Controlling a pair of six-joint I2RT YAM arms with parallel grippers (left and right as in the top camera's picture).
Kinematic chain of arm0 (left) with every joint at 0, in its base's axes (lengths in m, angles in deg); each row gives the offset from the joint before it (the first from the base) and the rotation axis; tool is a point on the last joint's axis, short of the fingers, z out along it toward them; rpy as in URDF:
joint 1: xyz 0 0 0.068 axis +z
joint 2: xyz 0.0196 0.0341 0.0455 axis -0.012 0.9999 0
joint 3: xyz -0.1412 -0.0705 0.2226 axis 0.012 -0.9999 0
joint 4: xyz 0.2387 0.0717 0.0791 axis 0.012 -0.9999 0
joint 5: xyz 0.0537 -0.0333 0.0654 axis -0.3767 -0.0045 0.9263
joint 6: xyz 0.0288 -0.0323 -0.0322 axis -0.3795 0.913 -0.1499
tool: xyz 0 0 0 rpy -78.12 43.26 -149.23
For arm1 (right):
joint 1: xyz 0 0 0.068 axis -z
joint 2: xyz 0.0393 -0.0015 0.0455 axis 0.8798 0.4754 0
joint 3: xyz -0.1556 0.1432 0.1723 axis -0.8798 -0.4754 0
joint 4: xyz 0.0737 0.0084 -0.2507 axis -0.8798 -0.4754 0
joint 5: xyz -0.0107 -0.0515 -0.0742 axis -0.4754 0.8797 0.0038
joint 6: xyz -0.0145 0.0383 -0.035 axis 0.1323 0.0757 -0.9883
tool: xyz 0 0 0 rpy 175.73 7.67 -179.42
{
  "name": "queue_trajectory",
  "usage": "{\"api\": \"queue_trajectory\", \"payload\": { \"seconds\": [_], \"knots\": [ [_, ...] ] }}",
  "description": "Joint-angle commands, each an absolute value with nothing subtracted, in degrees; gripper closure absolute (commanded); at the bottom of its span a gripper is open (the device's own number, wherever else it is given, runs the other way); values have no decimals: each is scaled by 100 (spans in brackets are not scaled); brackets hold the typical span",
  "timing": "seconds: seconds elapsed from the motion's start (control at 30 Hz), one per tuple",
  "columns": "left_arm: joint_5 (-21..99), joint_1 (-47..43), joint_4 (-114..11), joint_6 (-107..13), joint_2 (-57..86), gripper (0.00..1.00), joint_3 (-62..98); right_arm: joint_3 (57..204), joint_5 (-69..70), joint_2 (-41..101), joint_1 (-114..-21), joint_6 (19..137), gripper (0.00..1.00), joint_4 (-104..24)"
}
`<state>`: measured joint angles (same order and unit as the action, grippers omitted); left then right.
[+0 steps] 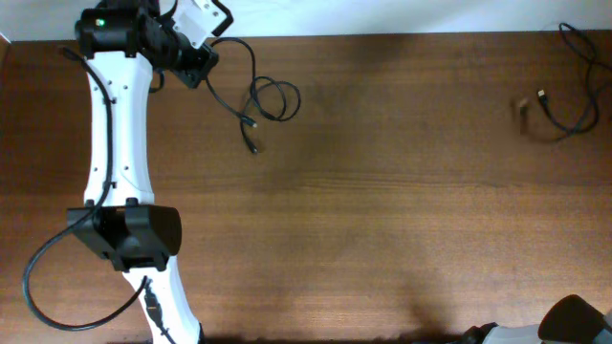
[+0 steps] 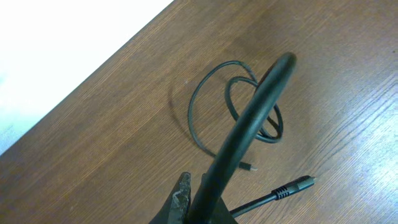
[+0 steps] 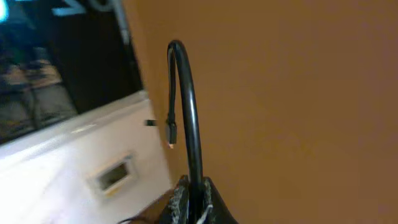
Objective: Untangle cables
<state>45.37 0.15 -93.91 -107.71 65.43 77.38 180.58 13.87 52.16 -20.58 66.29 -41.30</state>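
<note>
Next, I release the black cable from my right gripper on the bare wood (image 1: 601, 182) just in front of the cable in the far corner.
My left gripper (image 1: 198, 65) is at the far left of the table and is shut on a black cable (image 1: 232, 50). That cable runs right into a loose loop (image 1: 277, 98) lying on the table, with plug ends near it (image 1: 253, 148). In the left wrist view the gripper (image 2: 198, 182) pinches the cable (image 2: 252, 112), which arcs up over the loop (image 2: 211, 87); a plug (image 2: 295, 185) lies close by. My right gripper (image 3: 191, 185) is shut on another black cable (image 3: 189, 118) that arches up, its small plug (image 3: 172, 132) hanging free. A third cable (image 1: 572, 119) lies at the far right.
The wooden table (image 1: 382, 210) has its far edge against a white wall (image 1: 382, 14). The left arm's white link (image 1: 115, 124) and black base joint (image 1: 129, 234) stand along the left side. The right arm (image 1: 574, 320) shows only at the bottom right corner.
</note>
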Motion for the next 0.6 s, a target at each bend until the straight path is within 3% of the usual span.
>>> {"api": "queue_trajectory", "payload": {
  "seconds": [0.0, 0.4, 0.57],
  "knots": [
    [4389, -24, -9387, -10867, 6316, 100, 7799, 18104, 1914, 5445, -1861, 6270, 96, -4091],
    [4406, -33, -9496, -10867, 6316, 100, 7799, 18104, 2141, 5697, -1472, 6900, 96, -4670],
    [4410, -33, -9630, -10871, 6316, 100, 7799, 18104, 2148, 5034, -1467, 6749, 96, -4425]
  ]
}}
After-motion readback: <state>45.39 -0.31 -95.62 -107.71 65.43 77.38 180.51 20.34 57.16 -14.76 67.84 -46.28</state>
